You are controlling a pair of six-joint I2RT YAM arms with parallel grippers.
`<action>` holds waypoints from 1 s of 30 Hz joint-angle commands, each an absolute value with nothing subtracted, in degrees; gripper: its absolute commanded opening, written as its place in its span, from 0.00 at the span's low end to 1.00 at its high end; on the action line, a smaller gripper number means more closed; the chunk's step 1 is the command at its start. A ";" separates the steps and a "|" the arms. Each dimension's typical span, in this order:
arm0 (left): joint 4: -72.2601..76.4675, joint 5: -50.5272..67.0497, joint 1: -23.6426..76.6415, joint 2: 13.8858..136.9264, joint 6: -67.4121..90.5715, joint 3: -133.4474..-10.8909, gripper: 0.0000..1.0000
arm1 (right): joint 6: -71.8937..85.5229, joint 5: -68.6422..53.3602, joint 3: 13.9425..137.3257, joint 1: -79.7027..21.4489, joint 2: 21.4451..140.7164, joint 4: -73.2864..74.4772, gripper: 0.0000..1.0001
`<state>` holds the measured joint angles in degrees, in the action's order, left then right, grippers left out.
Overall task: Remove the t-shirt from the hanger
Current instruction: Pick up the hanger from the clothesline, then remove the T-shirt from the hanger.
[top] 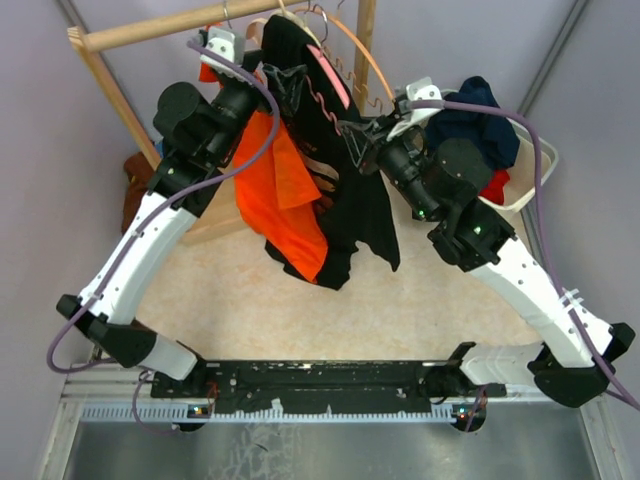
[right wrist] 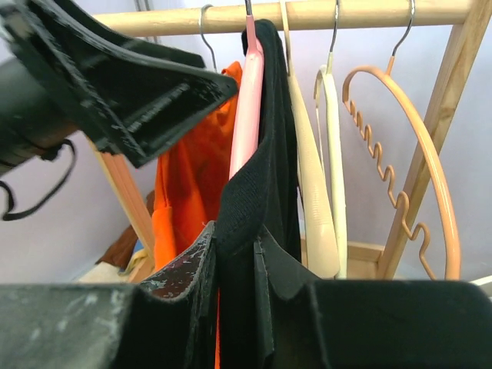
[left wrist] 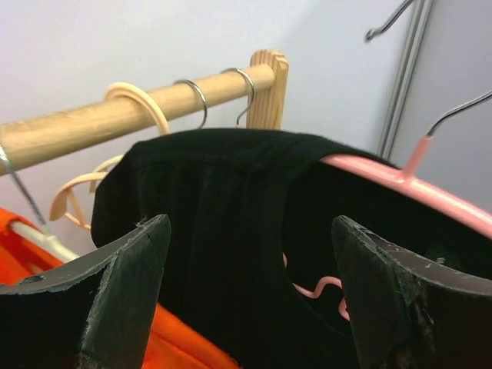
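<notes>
I need to take the base of the hook (left wrist: 437, 125) with my left gripper and hold the hanger while my right gripper pulls on the black shirt, as the pink hanger's hook stands clear of the wooden rail.
A black t-shirt (top: 350, 210) hangs on a pink hanger (top: 333, 78) whose hook is clear of the wooden rail (top: 160, 28). My right gripper (top: 352, 132) is shut on the shirt's shoulder (right wrist: 254, 192), pinched between both fingers in the right wrist view, beside the pink hanger (right wrist: 247, 100). My left gripper (top: 283, 84) is open at the shirt's other shoulder. In the left wrist view its fingers (left wrist: 123, 284) stand wide apart on either side of the black fabric (left wrist: 223, 231), with the pink hanger (left wrist: 415, 188) to the right.
An orange garment (top: 285, 195) hangs left of the black shirt. Empty cream and tan hangers (right wrist: 323, 154) hang on the rail to the right. A white bin (top: 515, 175) with dark and red clothes stands at the back right. The rack's wooden post (right wrist: 438, 115) is close.
</notes>
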<state>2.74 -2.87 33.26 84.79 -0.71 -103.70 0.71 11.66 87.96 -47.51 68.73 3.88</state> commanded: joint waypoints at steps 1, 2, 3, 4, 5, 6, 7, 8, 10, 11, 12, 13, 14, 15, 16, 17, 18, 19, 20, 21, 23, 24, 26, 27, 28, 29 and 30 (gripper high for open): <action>5.73 -0.38 33.05 87.01 -0.87 -105.82 0.90 | 1.42 10.23 87.72 -47.90 64.75 -4.87 0.00; 5.98 -0.47 33.05 87.64 -0.95 -106.01 0.90 | 1.53 10.08 87.50 -47.94 64.42 -4.80 0.00; 6.28 -0.64 33.05 88.14 -0.94 -106.26 0.90 | 1.70 9.96 87.23 -47.92 64.19 -4.73 0.00; 6.51 -0.92 33.05 88.68 -1.02 -106.60 0.90 | 1.82 9.80 86.94 -47.97 63.76 -4.67 0.00; 6.65 -1.10 33.05 89.25 -1.13 -107.06 0.90 | 2.05 9.60 86.66 -47.91 63.45 -4.66 0.00; 6.77 -1.19 33.05 89.74 -1.10 -107.38 0.90 | 2.17 9.35 86.29 -47.95 63.15 -4.66 0.00; 7.05 -1.24 33.05 90.14 -1.02 -107.67 0.89 | 2.46 9.13 85.91 -47.91 62.87 -4.66 0.00; 7.45 -1.17 33.06 90.48 -0.92 -107.77 0.88 | 2.63 9.03 85.68 -47.90 62.63 -4.61 0.00; 7.86 -1.16 33.05 91.29 -0.59 -108.43 0.81 | 2.81 9.05 85.16 -47.90 62.30 -4.45 0.00; 7.77 -1.15 33.05 91.58 -0.49 -108.82 0.76 | 2.77 9.18 84.95 -47.90 62.16 -4.41 0.00; 7.74 -1.00 33.07 91.70 -0.26 -109.06 0.68 | 2.75 9.23 84.76 -47.90 61.97 -4.35 0.00; 7.69 -0.66 33.01 91.68 -0.18 -109.16 0.59 | 2.79 9.23 84.69 -47.90 61.83 -4.29 0.00; 7.65 -0.48 33.12 91.63 -0.11 -109.20 0.47 | 2.79 9.31 84.62 -47.90 61.70 -4.23 0.00; 7.63 -0.13 33.13 91.49 -0.04 -109.14 0.34 | 2.81 9.36 84.54 -47.98 61.68 -4.22 0.00; 7.61 0.20 33.09 91.16 0.11 -108.98 0.24 | 2.79 9.54 84.52 -47.91 61.64 -4.23 0.00; 7.69 0.93 33.17 90.84 0.23 -108.67 0.14 | 2.77 9.76 84.54 -47.95 61.76 -4.22 0.00; 7.74 1.91 33.14 90.46 0.35 -108.42 0.06 | 2.76 10.11 84.59 -47.95 61.85 -4.17 0.00; 7.76 3.39 33.14 90.01 0.47 -108.08 0.00 | 2.67 10.45 84.68 -47.96 62.07 -4.11 0.00; 7.77 5.38 33.13 89.55 0.61 -107.74 0.00 | 2.70 10.72 84.79 -47.91 62.31 -4.07 0.00; 7.63 7.62 33.13 89.09 0.72 -107.61 0.00 | 2.65 11.14 84.84 -47.92 62.57 -4.29 0.00; 6.26 13.07 33.16 88.42 1.17 -107.84 0.00 | 2.44 11.48 84.96 -47.95 63.16 -4.93 0.00; 4.80 16.26 33.18 88.14 1.75 -108.23 0.00 | 2.38 11.44 85.20 -47.91 63.59 -5.08 0.00; 3.17 22.37 33.18 87.67 2.60 -108.39 0.00 | 2.29 11.45 85.65 -47.91 64.38 -5.54 0.00; 2.57 26.10 33.18 87.37 3.15 -108.37 0.00 | 2.29 11.30 85.85 -47.90 64.92 -5.61 0.00; 1.86 28.61 33.16 87.10 3.72 -108.36 0.00 | 2.29 11.20 86.12 -47.93 65.28 -5.62 0.00; 1.35 30.85 33.19 86.84 4.13 -108.18 0.00 | 2.15 11.24 86.35 -47.90 65.57 -5.75 0.00; 0.64 32.54 33.20 86.62 4.41 -108.20 0.00 | 2.19 11.23 86.43 -47.92 65.77 -5.90 0.00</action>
